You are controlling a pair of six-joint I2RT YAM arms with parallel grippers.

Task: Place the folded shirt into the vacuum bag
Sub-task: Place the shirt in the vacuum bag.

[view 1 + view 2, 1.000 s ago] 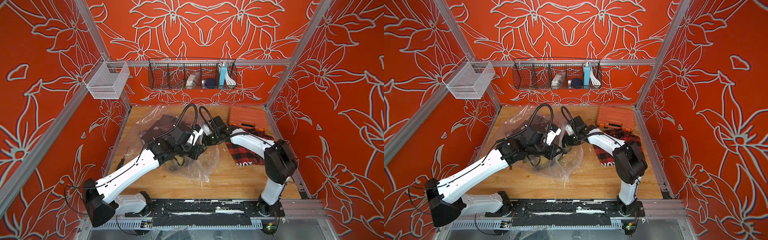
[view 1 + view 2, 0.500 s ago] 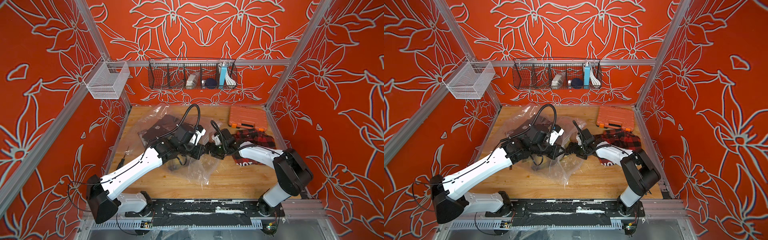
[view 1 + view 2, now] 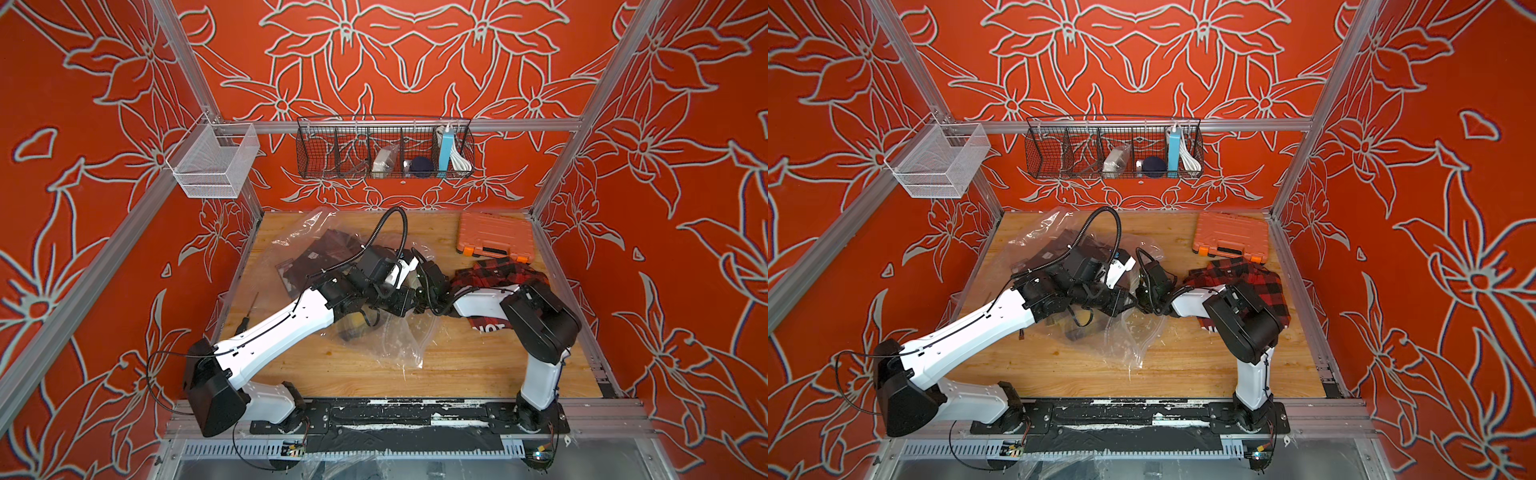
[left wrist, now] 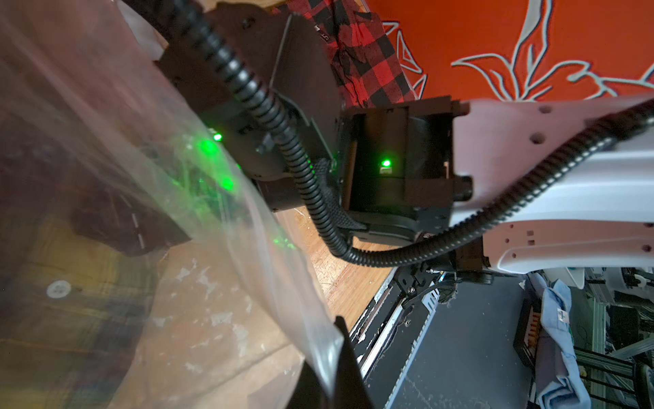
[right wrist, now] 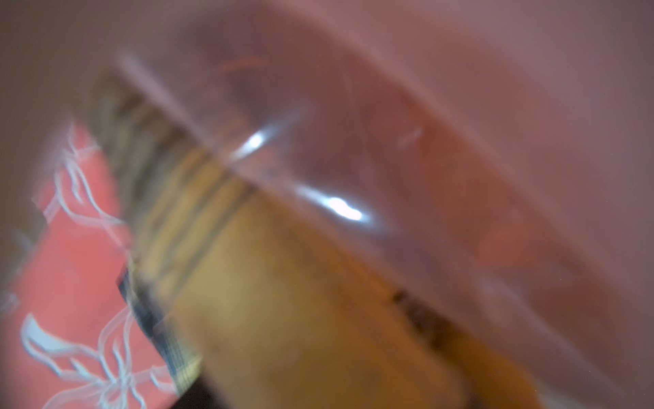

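Observation:
Next, my left gripper releases the bag's plastic edge next to the near edge of the red-and-black plaid shirt (image 3: 475,330).
The clear, crinkly vacuum bag (image 3: 399,345) (image 3: 1125,336) lies at centre-left of the wooden table, with dark cloth inside it. In the left wrist view my left gripper (image 4: 329,357) is shut on the bag's plastic edge (image 4: 283,283), and a white shirt button shows through the plastic. The red-and-black plaid shirt (image 3: 494,270) (image 3: 1246,274) lies rumpled on the table at the right, outside the bag and partly under my right arm. My right gripper (image 3: 424,297) (image 3: 1144,301) sits tip to tip with the left gripper (image 3: 401,299) at the bag. The right wrist view is blurred by plastic over the lens, and its jaws are hidden.
An orange tool case (image 3: 494,239) sits at the back right beside the shirt. A screwdriver (image 3: 249,311) lies by the left wall. A black wire basket (image 3: 384,147) and a white mesh basket (image 3: 214,162) hang on the walls.
My right arm has moved its gripper slightly toward the front, keeping it at the bag's edge beside the left gripper. The left arm has shifted slightly to the right with the plastic.

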